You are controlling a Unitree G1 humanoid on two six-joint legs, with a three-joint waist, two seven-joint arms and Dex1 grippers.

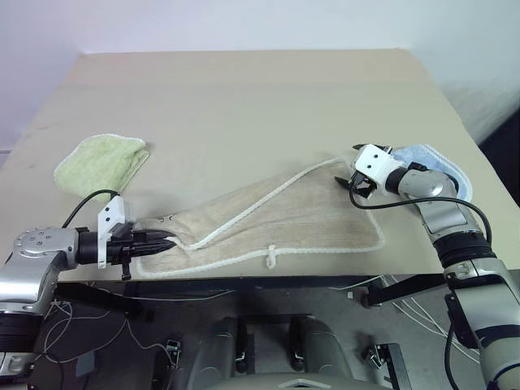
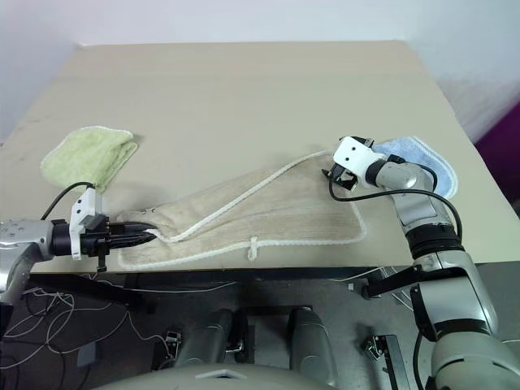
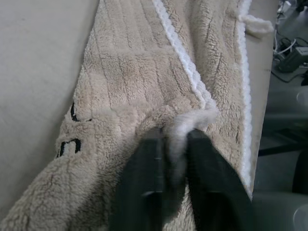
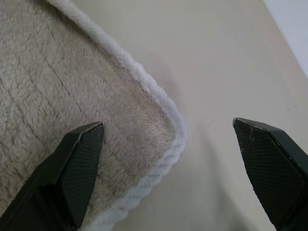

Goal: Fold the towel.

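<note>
The towel's corner is bunched deep between my left gripper's fingers, so I need to open that gripper, back it off a little and pinch the white cord (image 3: 192,119) with the ends of its fingers.
The towel (image 1: 276,215), beige terry with white corded edging, lies folded lengthwise along the table's near edge, and its small white loop tag (image 1: 270,256) hangs at the front. At the towel's left end my left gripper (image 1: 166,240) has a bunched corner pinched between its black fingers (image 3: 149,163), with the white cord squeezed between them. My right gripper (image 1: 355,185) stands open over the towel's far right corner (image 4: 163,120). One fingertip is above the cloth, the other above bare table.
A small light-green cloth (image 1: 101,162) lies at the table's left. A small light-blue cloth (image 1: 439,166) lies at the right, behind my right wrist. The tan table (image 1: 244,97) stretches away behind the towel. Its front edge runs just under the towel.
</note>
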